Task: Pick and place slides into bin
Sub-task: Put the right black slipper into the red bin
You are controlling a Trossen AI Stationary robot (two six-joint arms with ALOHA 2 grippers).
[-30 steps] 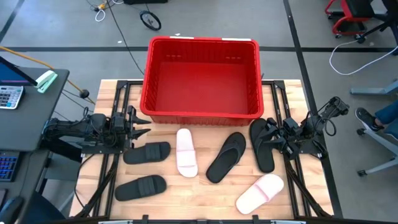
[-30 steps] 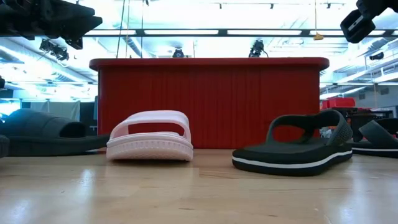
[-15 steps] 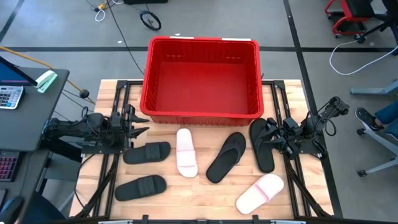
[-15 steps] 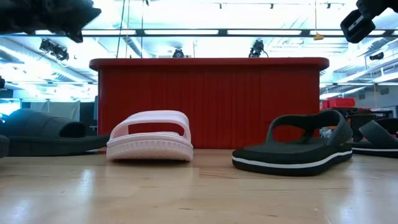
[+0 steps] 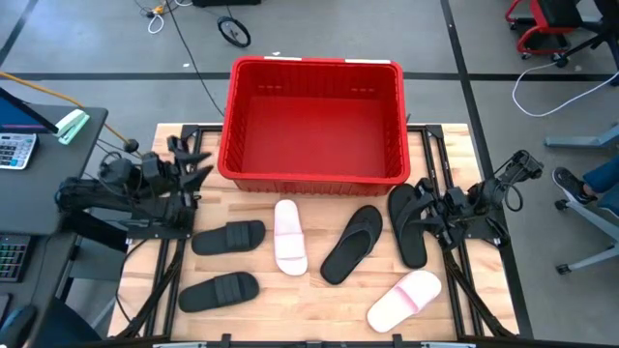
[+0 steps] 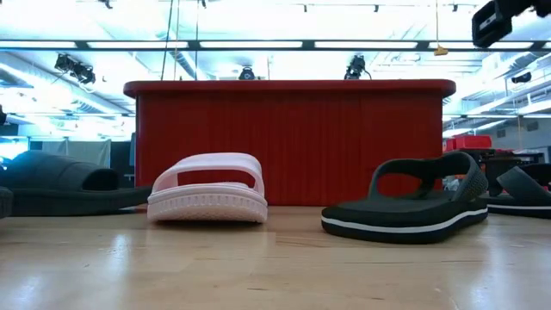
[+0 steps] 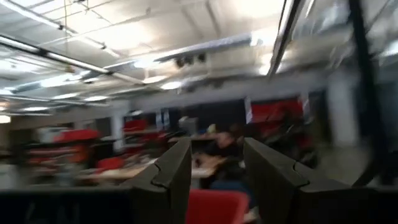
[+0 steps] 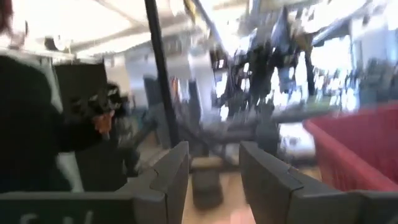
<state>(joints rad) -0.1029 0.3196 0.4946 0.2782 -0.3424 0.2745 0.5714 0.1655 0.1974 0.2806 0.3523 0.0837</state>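
The robot's right gripper should next close on the strap of the black flip-flop (image 5: 397, 224) nearest it, at the side facing the other flip-flop.
The red bin (image 5: 314, 116) stands at the table's far middle. Six slides lie flat on their soles on the table in front of it: two black wide-strap slides (image 5: 228, 237) (image 5: 219, 291), two pale pink slides (image 5: 290, 237) (image 5: 404, 299) and two black flip-flops (image 5: 352, 244) (image 5: 407, 225). My left gripper (image 5: 201, 164) is open and empty, raised beside the bin's left near corner. My right gripper (image 5: 419, 206) is open and empty, just right of the right-hand flip-flop's far end. Both wrist views look level into the room.
Black arm frames run along the table's left (image 5: 179, 242) and right (image 5: 455, 261) sides. A desk with a calculator (image 5: 14, 150) stands left of the table. Bare wood shows along the near edge (image 5: 309, 314).
My left gripper has risen and gone toward the table's far and left edges, out of the low view's top, and has tipped up to look level across the room. It stays open. My right arm has risen a little in the low view.
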